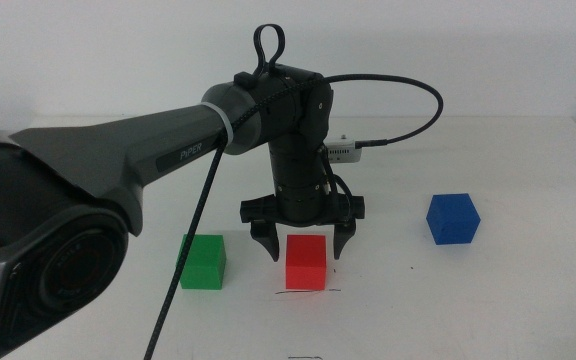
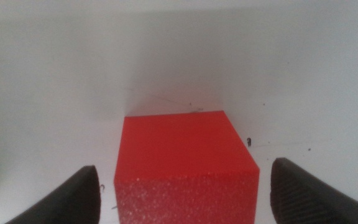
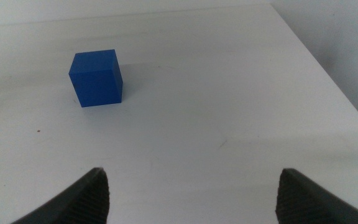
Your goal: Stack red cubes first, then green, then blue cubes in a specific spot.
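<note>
The left gripper needs to close on the opposite sides of the green cube [image 1: 205,258], because the red cube already sits at the black pen line.
The red cube [image 1: 305,264] rests on the table, its front edge along the short black pen line [image 1: 307,292]. My left gripper [image 1: 305,245] points down over it, open, with one finger on each side. In the left wrist view the red cube [image 2: 185,165] sits between the jaws of the left gripper [image 2: 184,171], with a gap on either side. The green cube [image 1: 203,261] stands to the left of the red one. The blue cube [image 1: 453,218] is at the right, also seen as the blue cube [image 3: 96,78] ahead of my open, empty right gripper [image 3: 191,177].
A small white device [image 1: 343,150] with a black cable is fixed to the left arm's wrist. A black cable [image 1: 183,270] hangs down past the green cube. The table's right edge [image 3: 328,74] runs well away from the blue cube. Another small pen mark [image 1: 306,356] is at the front edge.
</note>
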